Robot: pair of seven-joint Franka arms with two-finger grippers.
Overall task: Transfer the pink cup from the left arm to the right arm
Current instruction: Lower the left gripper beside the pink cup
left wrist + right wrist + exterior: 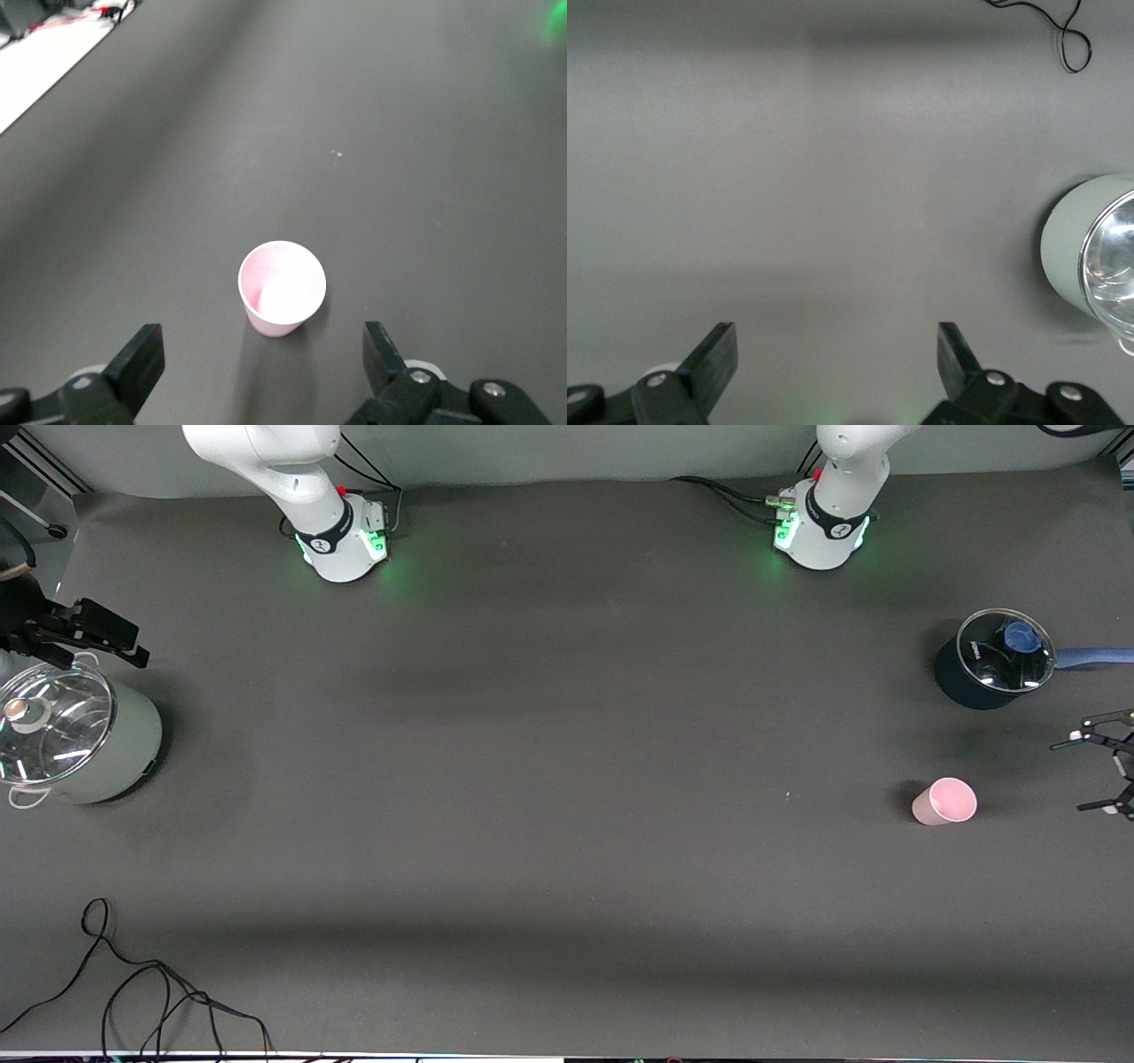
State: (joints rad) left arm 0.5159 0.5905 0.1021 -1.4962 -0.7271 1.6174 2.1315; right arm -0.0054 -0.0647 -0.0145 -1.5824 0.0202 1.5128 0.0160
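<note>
Next, my left gripper grips the lower half point(926, 809) point(275, 325) of the pink cup, near its bottom, because that leaves the pink cup's upper half free.
The pink cup point(944, 801) stands upright on the dark table mat toward the left arm's end, mouth up and with nothing in it. My left gripper point(1075, 774) hovers beside it at the table's end, open, apart from the cup. In the left wrist view the pink cup point(282, 288) sits just ahead of the open left gripper point(263, 363), outside the gap between the fingers. My right gripper point(133, 646) waits open at the right arm's end, by a pale green pot; the right wrist view shows that gripper point(837, 359) holding nothing over bare mat.
A pale green pot with a glass lid point(75, 735) stands at the right arm's end; its wall point(1076, 257) appears in the right wrist view. A dark blue pot with a glass lid and blue handle point(992, 660) stands farther from the front camera than the cup. A black cable point(133, 992) lies near the front edge.
</note>
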